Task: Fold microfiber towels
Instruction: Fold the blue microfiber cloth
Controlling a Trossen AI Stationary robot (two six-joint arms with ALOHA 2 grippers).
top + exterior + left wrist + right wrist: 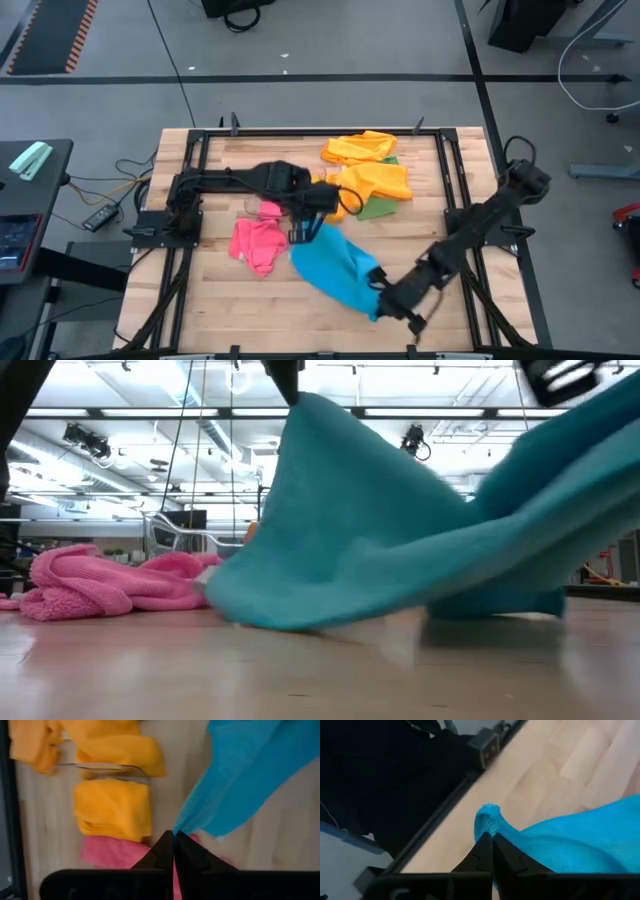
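Note:
The blue towel's corner, still held above the table near its front edge, will be let go by my right gripper on the wooden tabletop on the near side of the green towel (398,300).
A blue towel (335,272) is stretched between my two grippers above the middle of the table. My left gripper (305,233) is shut on its far-left corner, my right gripper (383,297) on its near-right corner. A pink towel (255,243) lies crumpled on the table to the left of the blue one. Orange and yellow towels (370,165) lie heaped at the far middle, with a green one (380,208) under them. My left gripper pinches a corner of the blue towel (181,826) between its two shut fingertips, coming from above. The cloth fans out wide from the pinch and is lifted off the table there. My right gripper pinches another corner of the blue towel (487,822) between its shut fingertips; a small tuft sticks out past the tips. The cloth runs back from the pinch; its middle sags to the table (330,622).
The table's black frame rails (455,190) run along its left, right and far sides. Bare wood (230,310) lies at the near left.

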